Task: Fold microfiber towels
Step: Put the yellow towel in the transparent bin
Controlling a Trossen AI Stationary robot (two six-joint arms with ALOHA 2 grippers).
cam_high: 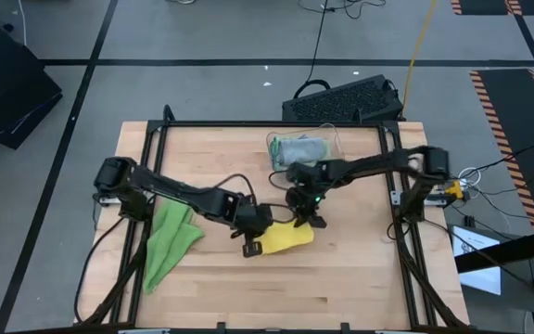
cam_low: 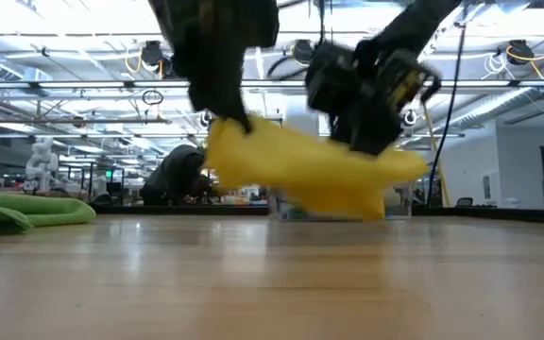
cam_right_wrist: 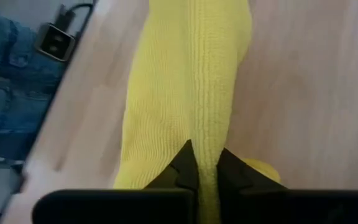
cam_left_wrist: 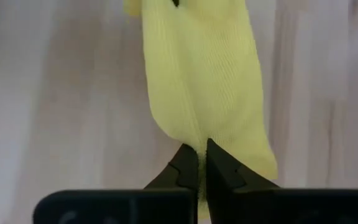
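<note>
Next, I release the yellow towel from my left gripper on top of the grey towels in the clear bin (cam_high: 298, 146).
A yellow microfiber towel (cam_high: 284, 238) hangs bunched between my two grippers over the middle of the table. My left gripper (cam_high: 251, 244) is shut on its left end and my right gripper (cam_high: 310, 221) is shut on its right, far end. The low view shows the towel (cam_low: 319, 175) sagging between them, its lowest part close over the tabletop. A green towel lies bunched on the left of the table. More towels (cam_high: 302, 148), grey and light blue, sit in the clear bin at the far edge. My left gripper pinches a gathered edge at the yellow towel's left end (cam_left_wrist: 199, 132) between its two fingers, coming steeply from above. The cloth runs away from the fingertips in a narrow bunched band; I cannot tell how many layers. My right gripper pinches a fold at the towel's right end (cam_right_wrist: 205, 132) between its two fingers, slanting down from the table's right side. The cloth stretches away from the fingers toward the other gripper as a ridged, bunched strip, with a small lobe (cam_right_wrist: 260, 169) beside the fingers.
The clear plastic bin (cam_high: 327, 139) stands at the far middle of the table, close behind my right arm. Bare wood lies along the near edge (cam_high: 286, 297). A person's jeans (cam_right_wrist: 5, 68) show beyond the table in the right wrist view.
</note>
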